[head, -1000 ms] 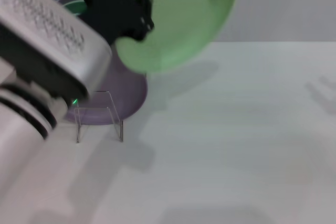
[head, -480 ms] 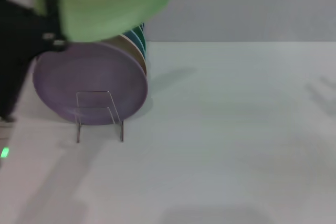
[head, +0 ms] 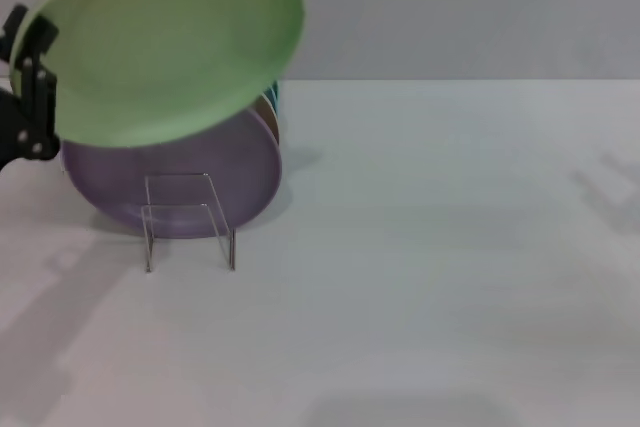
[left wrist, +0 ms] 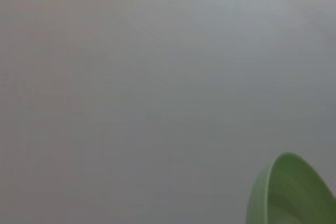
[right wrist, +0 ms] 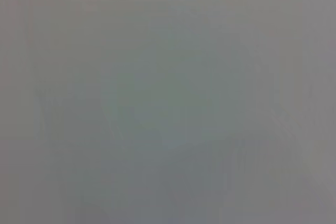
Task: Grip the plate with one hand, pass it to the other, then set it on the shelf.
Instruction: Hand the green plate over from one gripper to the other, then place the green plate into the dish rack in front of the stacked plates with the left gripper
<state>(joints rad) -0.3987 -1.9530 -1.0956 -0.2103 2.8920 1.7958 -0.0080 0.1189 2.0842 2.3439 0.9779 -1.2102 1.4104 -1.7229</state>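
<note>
My left gripper is to release the pale mint-green plate in the shelf's front slot, before the lilac-purple plate [head: 170,212].
The pale mint-green plate [head: 165,42] is held tilted in the air at the upper left, above and in front of the wire plate rack [head: 188,222]. My left gripper [head: 35,82], black, is shut on the plate's left rim at the left edge of the head view. A part of the plate's rim also shows in the left wrist view [left wrist: 294,195]. The plate is apart from the rack. My right gripper is out of view; the right wrist view shows only plain grey.
A lilac-purple plate [head: 180,172] stands upright just behind the wire rack's front frame, with darker plates [head: 272,99] stacked behind it. The white table [head: 430,247] stretches to the right and front.
The plate has swung from the upper middle to the left and lower, towards the wire rack. The bulky silver wrist has drawn back out of the picture, leaving only the black gripper at the edge.
</note>
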